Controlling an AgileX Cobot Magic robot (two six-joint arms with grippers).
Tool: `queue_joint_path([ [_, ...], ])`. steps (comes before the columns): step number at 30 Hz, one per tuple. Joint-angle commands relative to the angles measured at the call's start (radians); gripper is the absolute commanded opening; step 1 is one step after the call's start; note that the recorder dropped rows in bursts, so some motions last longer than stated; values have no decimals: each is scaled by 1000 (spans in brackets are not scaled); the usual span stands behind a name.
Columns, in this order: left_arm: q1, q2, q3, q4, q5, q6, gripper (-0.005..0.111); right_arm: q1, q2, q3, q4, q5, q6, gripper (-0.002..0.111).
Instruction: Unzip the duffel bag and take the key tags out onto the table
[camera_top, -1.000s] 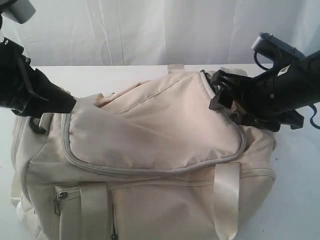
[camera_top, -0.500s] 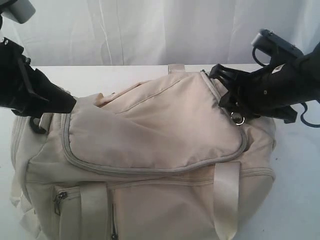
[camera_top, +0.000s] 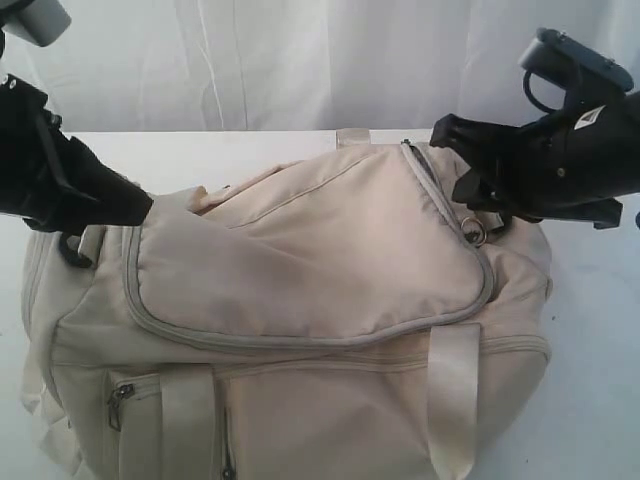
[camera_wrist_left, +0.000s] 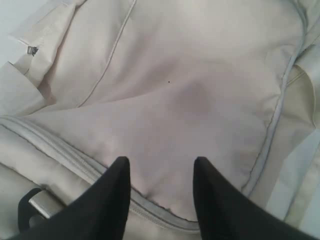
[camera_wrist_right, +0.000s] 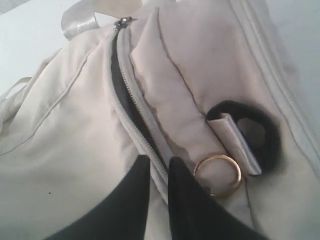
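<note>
My right gripper needs to open, shift over and take the metal tab at the ring (camera_wrist_right: 206, 190), because its fingers hover above the zipper's edge beside the gold ring.
The cream duffel bag (camera_top: 320, 260) fills the middle of the white table (camera_top: 590, 380). Its grey zipper (camera_wrist_right: 131, 107) is parted for a short stretch, showing dark lining (camera_wrist_right: 116, 75). My right gripper (camera_top: 466, 212) (camera_wrist_right: 159, 164) hovers nearly shut and empty above the zipper at the bag's right end. A gold metal ring (camera_wrist_right: 218, 175) (camera_top: 473, 235) lies beside one fingertip; I cannot tell what it is attached to. My left gripper (camera_top: 143, 205) (camera_wrist_left: 161, 167) hovers above the flap fabric (camera_wrist_left: 190, 90) at the left end, jaws apart, clamping nothing. The key tags are hidden.
A black D-ring (camera_wrist_right: 270, 135) with a strap loop sits close to the right gripper. Satin straps (camera_top: 452, 400) hang down the bag's front, and a side pocket zipper (camera_top: 118, 395) is at the lower left. White cloth (camera_top: 300, 60) hangs behind the table.
My right gripper has risen slightly to the right, and the gold ring has come into sight. The left arm has not moved.
</note>
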Motion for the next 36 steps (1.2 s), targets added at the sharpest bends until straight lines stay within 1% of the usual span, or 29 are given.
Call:
queue_joint_path([
  [1,0,-8,7,-19,0,-1,45,-1,-1,3,-59,29,13,23],
  [4,0,-8,7,-19,0,-1,45,-1,5,3,-123,11,22,41],
  [6,0,-8,7,-19,0,-1,45,-1,5,3,-182,-31,22,50],
  [8,0,-8,7,-19,2,-1,45,-1,5,3,-232,-73,22,53],
  [12,0,-8,7,-21,1,-1,45,-1,5,3,-342,-151,22,50],
  [15,0,-8,7,-21,1,-1,45,-10,9,3,-428,-146,28,47],
  [20,0,-8,8,-19,1,-1,45,-35,35,3,-428,-91,34,47],
  [26,0,-8,8,-19,1,-1,45,-35,67,3,-428,-97,19,47],
  [28,0,-8,8,-19,1,-1,45,-35,78,3,-428,-97,16,43],
  [33,0,-8,8,-19,4,-1,45,-35,69,1,-399,-92,16,27],
  [36,0,-8,8,-19,4,-1,45,-31,39,-28,-375,-30,16,23],
])
